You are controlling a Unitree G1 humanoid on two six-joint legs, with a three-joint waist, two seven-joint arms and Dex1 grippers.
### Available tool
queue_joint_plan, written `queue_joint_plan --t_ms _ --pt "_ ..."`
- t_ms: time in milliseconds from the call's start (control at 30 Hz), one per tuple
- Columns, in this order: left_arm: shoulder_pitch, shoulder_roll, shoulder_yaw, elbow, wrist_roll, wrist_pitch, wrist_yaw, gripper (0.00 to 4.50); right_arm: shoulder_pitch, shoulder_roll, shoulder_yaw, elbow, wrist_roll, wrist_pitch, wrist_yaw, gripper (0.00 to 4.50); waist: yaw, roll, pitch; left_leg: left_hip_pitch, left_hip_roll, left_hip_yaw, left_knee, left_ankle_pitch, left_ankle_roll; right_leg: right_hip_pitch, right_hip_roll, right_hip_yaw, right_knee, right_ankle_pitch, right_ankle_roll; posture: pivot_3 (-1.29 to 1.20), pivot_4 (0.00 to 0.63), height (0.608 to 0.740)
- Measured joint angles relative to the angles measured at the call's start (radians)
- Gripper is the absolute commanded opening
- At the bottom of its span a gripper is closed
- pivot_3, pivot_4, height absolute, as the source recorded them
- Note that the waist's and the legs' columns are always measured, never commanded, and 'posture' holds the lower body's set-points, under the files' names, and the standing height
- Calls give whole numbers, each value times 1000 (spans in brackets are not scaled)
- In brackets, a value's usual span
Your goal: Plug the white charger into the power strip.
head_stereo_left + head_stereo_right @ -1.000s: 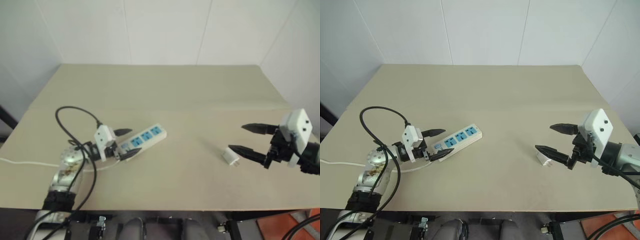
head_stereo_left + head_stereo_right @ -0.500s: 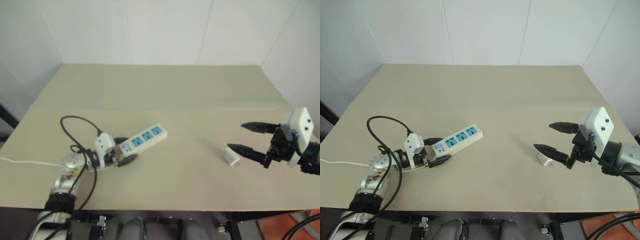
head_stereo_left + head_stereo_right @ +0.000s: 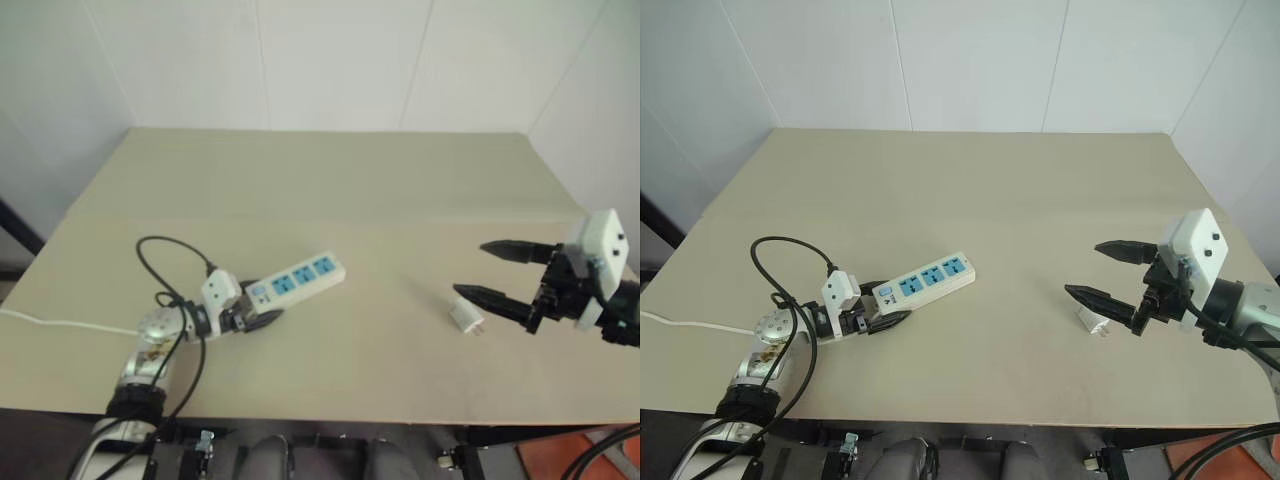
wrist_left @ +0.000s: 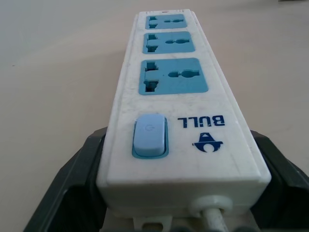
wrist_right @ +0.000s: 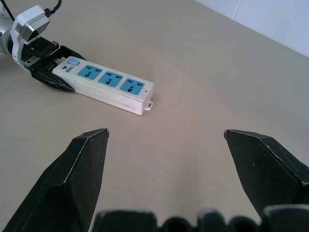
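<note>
The robot's right gripper should move to the white charger next and close on the sides of its body [image 3: 464,313], leaving its prongs free.
The power strip [image 3: 298,278], a white bar with three blue socket panels, lies flat on the tan table left of centre. My left gripper [image 3: 258,303] is at the strip's switch end. In the left wrist view its black fingers [image 4: 72,183] press against both long sides of the strip [image 4: 169,96], so it is shut on it. The white charger [image 3: 466,316] lies on the table at the right, prongs toward my right arm. My right gripper [image 3: 470,269] hangs open well above it, its lower finger over the charger, nothing between the fingers.
A thin white cord [image 3: 60,322] runs from the strip's switch end off the table's left edge. The table's front edge [image 3: 330,420] is close behind both arms. Bare tabletop [image 3: 400,290] separates the strip from the charger. White walls stand behind the table.
My left gripper has sunk to table level around the strip's switch end and its fingers have drawn in against the strip. The right arm and the charger have stayed put.
</note>
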Motion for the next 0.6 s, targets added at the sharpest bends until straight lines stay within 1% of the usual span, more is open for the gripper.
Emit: queue_joint_plan --t_ms 200,333,467,600 --pt "-10 -17 -11 6 0 -12 -46 3340 8 -4 -3 5 0 0 7 4500 0 1 0 -1 0 0 0 0 0 0 0 0 0 0 0 0 150 740" --pt "-46 -36 -85 30 4 -83 -176 3340 -38 -20 21 49 -6 0 13 4500 0 0 0 -1 -1 1 0 0 0 0 0 0 -1 0 0 0 150 740" --pt "-166 -58 -150 161 27 -135 -283 3340 -109 -31 54 96 7 24 19 4500 -1 0 0 -2 -2 1 1 0 0 -1 0 0 0 0 0 0 150 740" --pt "-251 -61 -182 254 45 -175 -371 3340 -134 -56 66 107 8 62 18 4500 -3 0 0 -3 -2 1 1 -1 1 -1 1 -1 -2 0 0 0 150 740"
